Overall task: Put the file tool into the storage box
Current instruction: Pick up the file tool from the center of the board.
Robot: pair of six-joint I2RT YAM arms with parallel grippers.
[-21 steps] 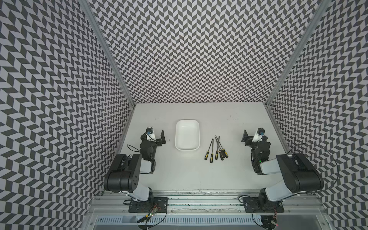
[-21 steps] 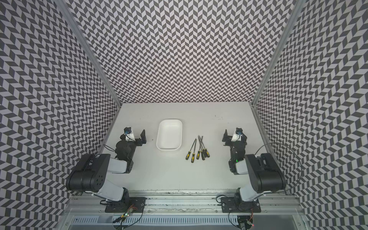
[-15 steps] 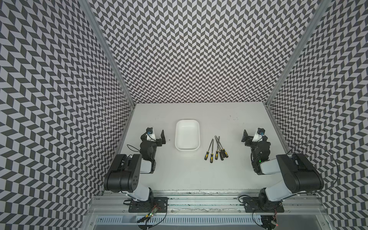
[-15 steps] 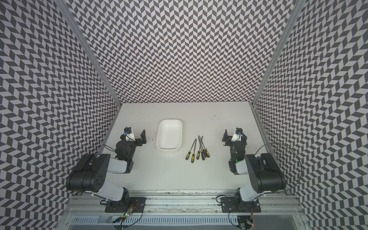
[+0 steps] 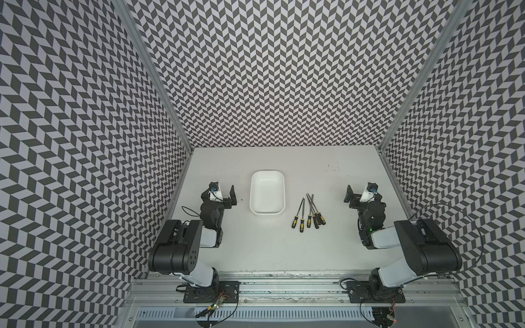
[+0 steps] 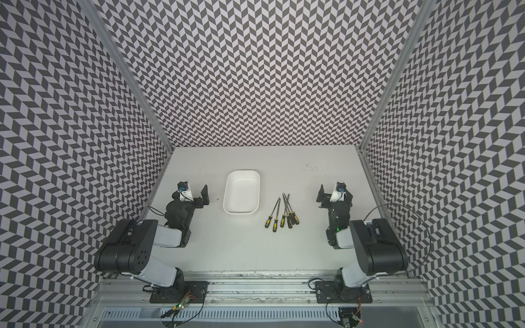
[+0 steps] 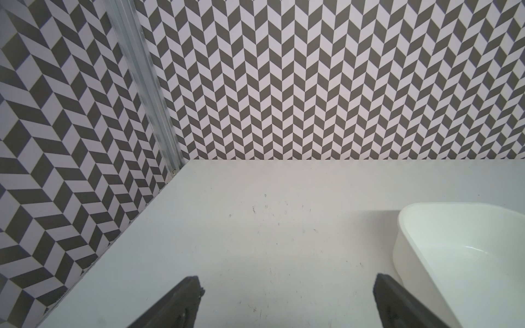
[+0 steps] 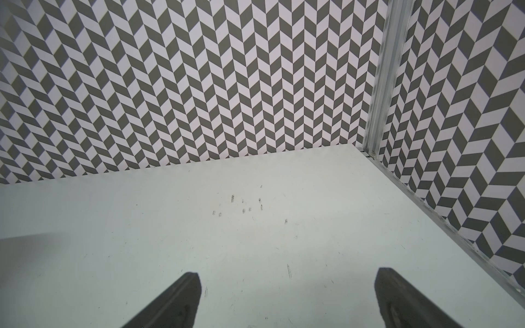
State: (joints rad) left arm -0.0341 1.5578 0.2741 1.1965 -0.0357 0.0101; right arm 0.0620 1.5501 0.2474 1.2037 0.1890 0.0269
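The bunched file tool farthest from the storage box is next for my right gripper, which should move to it and close on the middle of its metal blade (image 5: pixel 315 204).
The storage box (image 5: pixel 267 193) (image 6: pixel 241 196), a shallow white tub, stands empty left of the table's middle. Several file tools (image 5: pixel 309 221) (image 6: pixel 282 221) with black and yellow handles lie bunched on the table just right of it, handles toward the front. My left gripper (image 5: pixel 223 196) (image 6: pixel 194 196) rests open left of the box, nothing between its fingers. My right gripper (image 5: pixel 359 196) (image 6: pixel 332 196) rests open to the right of the files. In the left wrist view the left gripper (image 7: pixel 287 281) spans bare table with the box wall (image 7: pixel 403 250) beside one finger. The right gripper (image 8: pixel 288 275) spans bare table in the right wrist view.
Chevron-patterned walls (image 5: pixel 284 85) close in the table on three sides, with metal posts (image 5: pixel 159 73) at the back corners. Both arm bases sit on a rail (image 5: pixel 284 279) along the front edge. Scuff marks (image 8: pixel 244 206) dot the table at the back right.
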